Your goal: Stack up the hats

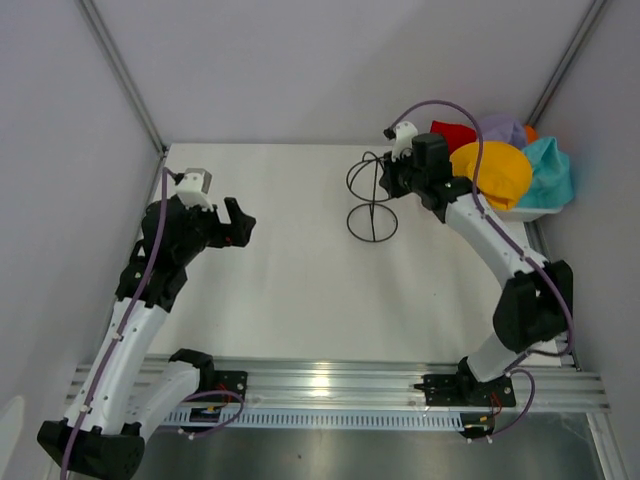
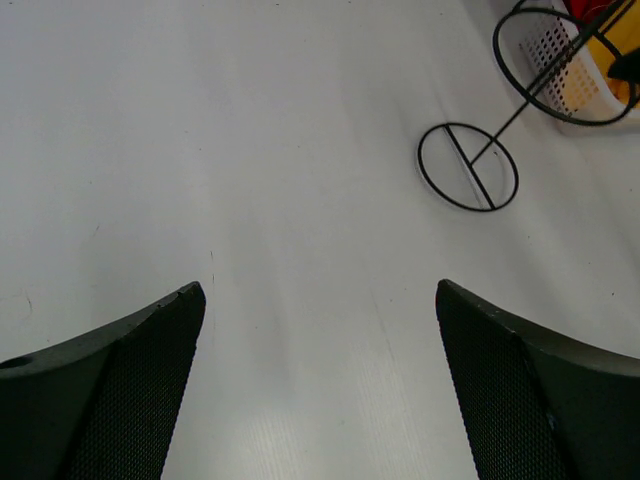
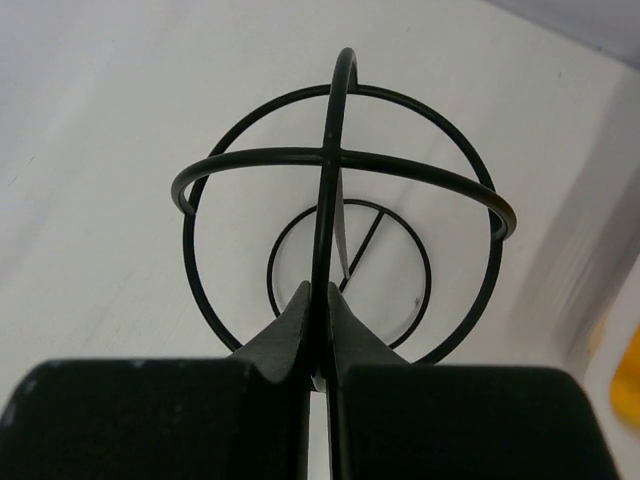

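Observation:
My right gripper is going to put the black wire stand down on the bare table (image 1: 451, 291) between the white basket and the aluminium rail.
The hats lie piled in a white basket (image 1: 528, 213) at the far right: yellow (image 1: 490, 172) in front, teal (image 1: 548, 172), lavender (image 1: 502, 128), red (image 1: 452, 133) and a bit of orange (image 1: 530, 131). The dark blue hat is hidden. My right gripper (image 1: 386, 178) is shut on a wire of the black wire stand (image 1: 372, 205), just left of the basket; in the right wrist view the jaws (image 3: 322, 300) pinch the stand's upright hoop (image 3: 340, 160). My left gripper (image 1: 240, 222) is open and empty above bare table at the left, and its jaws (image 2: 320, 290) stand wide apart.
In the left wrist view the stand's round base (image 2: 468, 166) hangs above the table at the upper right, with the mesh basket (image 2: 560, 50) and yellow fabric (image 2: 612, 55) behind it. Grey walls close in the table on three sides. An aluminium rail (image 1: 330, 385) runs along the near edge.

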